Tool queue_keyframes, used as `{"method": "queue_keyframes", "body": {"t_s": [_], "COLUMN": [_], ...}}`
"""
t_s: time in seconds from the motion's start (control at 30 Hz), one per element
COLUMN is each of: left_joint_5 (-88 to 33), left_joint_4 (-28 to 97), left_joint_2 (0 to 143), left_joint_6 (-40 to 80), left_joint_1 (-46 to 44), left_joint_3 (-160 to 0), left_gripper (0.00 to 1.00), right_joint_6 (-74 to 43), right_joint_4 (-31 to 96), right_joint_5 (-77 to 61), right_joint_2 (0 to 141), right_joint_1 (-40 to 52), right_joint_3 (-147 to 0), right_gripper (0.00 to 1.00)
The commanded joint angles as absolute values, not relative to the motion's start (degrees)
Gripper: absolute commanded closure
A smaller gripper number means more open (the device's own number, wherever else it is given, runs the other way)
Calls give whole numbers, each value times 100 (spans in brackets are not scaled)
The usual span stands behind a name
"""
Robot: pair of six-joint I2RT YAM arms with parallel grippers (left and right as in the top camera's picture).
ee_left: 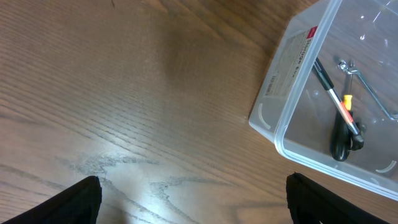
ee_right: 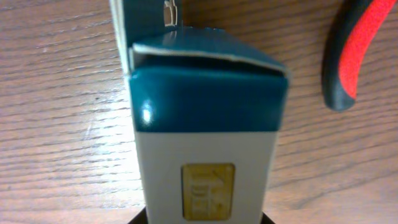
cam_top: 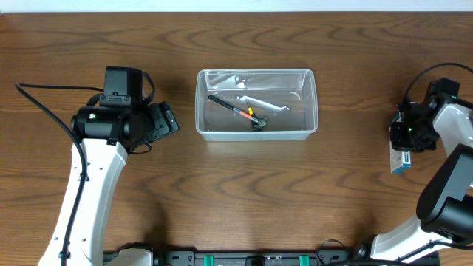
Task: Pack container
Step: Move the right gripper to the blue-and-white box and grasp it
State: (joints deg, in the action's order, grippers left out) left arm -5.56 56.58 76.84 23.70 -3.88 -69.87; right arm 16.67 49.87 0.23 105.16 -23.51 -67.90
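Next, my right gripper releases the blue and white box so that it rests on top of the silver tool that is in the container (cam_top: 267, 107).
The container (cam_top: 256, 131), a clear rectangular tub, stands at the table's middle back. Inside lie a hammer with a black, silver and red handle, a black and yellow screwdriver under it, and a silver tool (cam_top: 264, 104). My left gripper (cam_top: 161, 122) hovers left of the tub with its jaws wide apart, and nothing sits between them in the left wrist view (ee_left: 202, 202). That view shows the tub's corner (ee_left: 273, 118). At the far right, my right gripper (cam_top: 405, 142) is shut on a small blue and white box (ee_right: 208, 124), which pokes out below it (cam_top: 400, 159). Its fingers press both sides of the box.
A red and black plier handle (ee_right: 351, 56) lies on the wood just right of the box. Black cables trail from the left arm (cam_top: 44, 111). The table's far edge runs along the top of the overhead view.
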Motion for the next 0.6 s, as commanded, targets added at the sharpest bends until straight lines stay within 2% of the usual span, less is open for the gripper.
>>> {"method": "queue_keyframes", "body": {"t_s": [0.0,0.3,0.57], "left_joint_5": [-486,-486,-486], "left_joint_4": [5669,5621,5627], "left_joint_2": [7717,7717,7717], "left_joint_6": [2272,2272,2272], "left_joint_1": [-399,-399,-399], "left_joint_3": [-6958,-6958,-6958], "left_gripper": [13,13,13], "right_joint_6": [1424,1413,1927], "right_joint_4": [5177,5870,6149], "right_joint_5": [-375,-2016,-2123], "right_joint_2": [10508,10508,10508], "right_joint_1": [-2388,-1914,-517], "right_joint_3": [-7137,-9192,-11056], "right_gripper": [88,94,99]}}
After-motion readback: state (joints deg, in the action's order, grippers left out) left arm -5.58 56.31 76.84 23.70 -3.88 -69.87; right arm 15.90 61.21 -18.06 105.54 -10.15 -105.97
